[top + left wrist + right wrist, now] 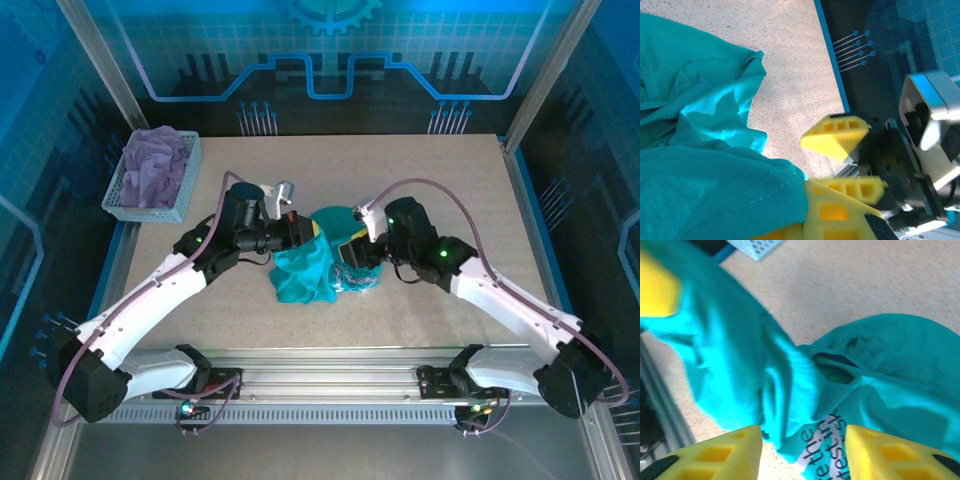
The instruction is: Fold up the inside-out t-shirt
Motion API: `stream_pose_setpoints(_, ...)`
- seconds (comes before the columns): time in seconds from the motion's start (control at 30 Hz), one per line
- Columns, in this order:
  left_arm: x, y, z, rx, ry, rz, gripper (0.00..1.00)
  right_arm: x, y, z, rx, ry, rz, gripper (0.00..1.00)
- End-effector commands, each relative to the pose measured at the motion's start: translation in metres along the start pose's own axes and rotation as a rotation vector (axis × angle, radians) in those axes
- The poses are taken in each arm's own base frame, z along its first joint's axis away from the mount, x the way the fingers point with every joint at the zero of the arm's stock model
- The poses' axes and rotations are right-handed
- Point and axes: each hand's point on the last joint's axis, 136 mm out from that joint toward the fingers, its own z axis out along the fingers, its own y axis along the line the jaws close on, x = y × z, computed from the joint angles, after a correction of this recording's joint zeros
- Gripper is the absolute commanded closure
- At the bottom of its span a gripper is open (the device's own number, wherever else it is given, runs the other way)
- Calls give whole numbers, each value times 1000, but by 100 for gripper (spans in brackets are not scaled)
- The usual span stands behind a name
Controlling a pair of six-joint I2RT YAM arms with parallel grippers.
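Only my left gripper holds the shirt's stitched edge. My right gripper should take the cloth beside the other gripper's fingers (796,175) before my left gripper takes hold of the shirt's edge again nearby.
The teal inside-out t-shirt (318,262) is bunched up at the table's middle, between my two grippers. My left gripper (303,232) is shut on a fold of the shirt (715,190), and the cloth drapes over its yellow fingers (840,220) at the bottom of the left wrist view. My right gripper (362,250) is open. Its yellow fingers (715,457) stand wide apart, with a printed strip of the shirt (825,440) lying between them. A raised length of the shirt (725,340) hangs from the upper left of the right wrist view. The yellow collar patch is hidden.
At the table's back left stands a light blue basket (185,200) holding a lavender-purple garment (155,162); its corner (757,246) shows in the right wrist view. Bare speckled tabletop (450,170) surrounds the shirt. The table's blue right edge (832,65) is well away from the shirt.
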Motion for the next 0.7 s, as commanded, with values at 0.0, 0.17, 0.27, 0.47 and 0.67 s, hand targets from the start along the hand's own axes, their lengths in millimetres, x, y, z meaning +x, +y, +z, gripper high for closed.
stream_pose_setpoints(0.0,-8,-7,-6,-1,-30,-28,100,-17,35,-1,-171,-103,-26,37)
stream_pose_setpoints(0.17,-6,-14,-9,31,-22,-29,100,-20,49,28,-251,-127,16,27)
stream_pose_setpoints(0.27,-4,-18,-14,47,-21,-16,100,-22,41,46,-214,-114,23,36)
stream_pose_setpoints(0.47,-13,-7,-27,12,-48,8,100,-30,52,40,-293,-141,-58,93)
stream_pose_setpoints(0.67,-22,10,-32,-13,-67,67,76,-35,63,28,-412,-154,-62,100)
